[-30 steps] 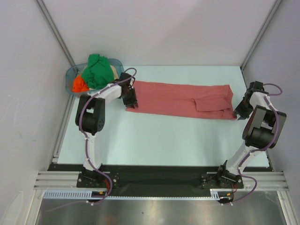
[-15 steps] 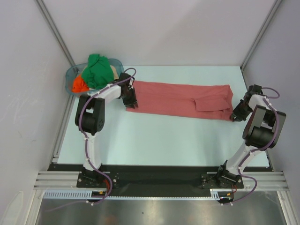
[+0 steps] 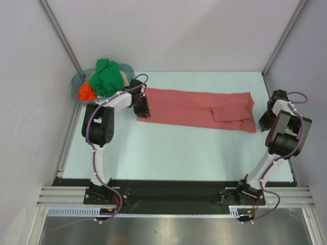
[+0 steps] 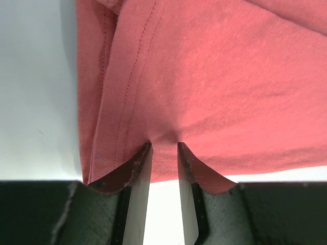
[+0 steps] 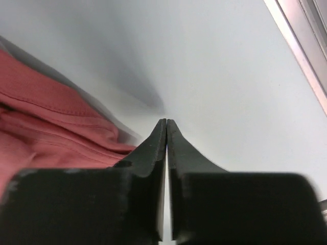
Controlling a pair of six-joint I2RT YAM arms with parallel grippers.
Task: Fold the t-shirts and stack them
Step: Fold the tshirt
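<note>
The fingers of my right gripper are shut on air just past the t-shirt's end, so they should open, move in and pinch the t-shirt's near corner (image 3: 253, 130).
A long salmon-red t-shirt (image 3: 194, 108) lies flat across the far half of the table, folded into a strip with a sleeve flap near its right end. My left gripper (image 3: 142, 108) is at the strip's left end. In the left wrist view its jaws (image 4: 163, 145) are part open over the flat edge of the salmon cloth (image 4: 214, 76). My right gripper (image 3: 264, 122) is just off the strip's right end. Its jaws (image 5: 166, 121) are shut with nothing between them, and the salmon cloth (image 5: 46, 117) lies to their left. Green (image 3: 106, 76), orange (image 3: 87, 92) and beige (image 3: 124, 79) t-shirts are heaped in a tub.
The clear blue-tinted tub (image 3: 75, 84) sits at the table's far left corner, right behind my left arm. Grey walls close in the left, back and right sides. A metal rail (image 5: 301, 41) runs along the table's right edge close to my right gripper.
My right gripper reached in to the shirt's right corner, then drew back to the right and shut on nothing. The shirt and the left gripper have not moved.
</note>
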